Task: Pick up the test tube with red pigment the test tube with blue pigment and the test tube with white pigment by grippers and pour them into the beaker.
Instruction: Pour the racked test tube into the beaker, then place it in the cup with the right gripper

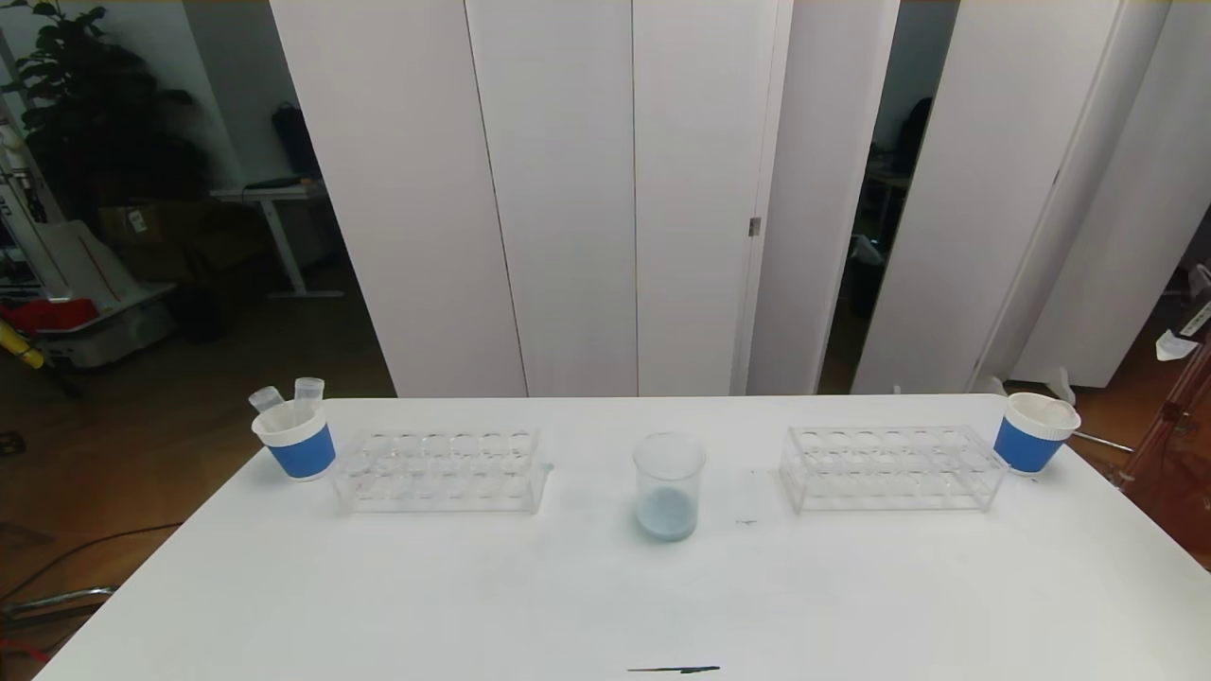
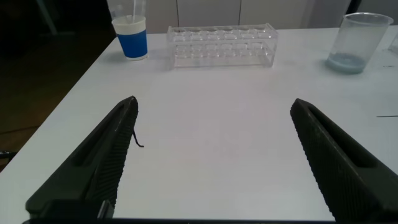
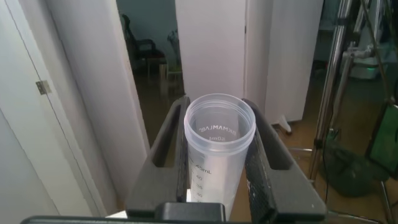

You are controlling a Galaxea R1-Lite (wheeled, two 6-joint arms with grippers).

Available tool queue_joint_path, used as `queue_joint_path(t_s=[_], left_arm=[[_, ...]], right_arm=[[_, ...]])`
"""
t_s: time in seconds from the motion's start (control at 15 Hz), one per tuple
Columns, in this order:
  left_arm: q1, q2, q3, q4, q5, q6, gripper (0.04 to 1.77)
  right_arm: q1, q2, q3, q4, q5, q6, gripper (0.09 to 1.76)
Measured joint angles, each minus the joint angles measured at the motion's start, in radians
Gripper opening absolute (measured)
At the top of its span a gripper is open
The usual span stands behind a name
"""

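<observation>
My right gripper has the clear graduated tube. I need to let go of it inside the empty blue cup [image 1: 1064,414], so that it leans on the cup's outer rim.
The beaker [image 1: 669,482] stands at the table's middle with a little pale blue liquid at its bottom; the left wrist view shows the beaker [image 2: 359,42] too. My right gripper [image 3: 216,102] is shut on a clear graduated tube [image 3: 219,143], mouth toward the camera, off the table near the white panels; no pigment shows in it. My left gripper [image 2: 214,104] hangs open and empty over bare table, well short of the left rack [image 2: 221,45]. Two clear tubes [image 1: 308,388] lean in the left blue cup [image 1: 296,442], bottoms hidden. No red, blue or white pigment tube can be told apart.
Two clear racks, left rack [image 1: 440,470] and right rack [image 1: 889,465], flank the beaker with no tubes in them. A second blue cup [image 1: 1034,433] stands at the far right corner. A dark mark [image 1: 674,670] lies at the white table's [image 1: 605,596] front edge.
</observation>
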Motion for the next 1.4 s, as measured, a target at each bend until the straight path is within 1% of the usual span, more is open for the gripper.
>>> queue_joint_path(t_s=[0.13, 0.27, 0.53, 0.8, 1.4], left_arm=[[0.000, 0.000, 0.000, 0.000, 0.000, 0.000, 1.75], [0.000, 0.000, 0.000, 0.000, 0.000, 0.000, 1.75], [0.000, 0.000, 0.000, 0.000, 0.000, 0.000, 1.75], [0.000, 0.000, 0.000, 0.000, 0.000, 0.000, 1.75], [0.000, 0.000, 0.000, 0.000, 0.000, 0.000, 1.75]], right_arm=[[-0.029, 0.059, -0.012, 0.000, 0.027, 0.075, 0.60], [-0.028, 0.107, -0.042, 0.003, 0.034, 0.103, 0.60], [0.024, 0.187, -0.096, 0.003, 0.032, 0.107, 0.60], [0.066, 0.259, -0.123, 0.001, 0.030, 0.110, 0.60], [0.081, 0.343, -0.143, 0.000, 0.029, 0.125, 0.60]])
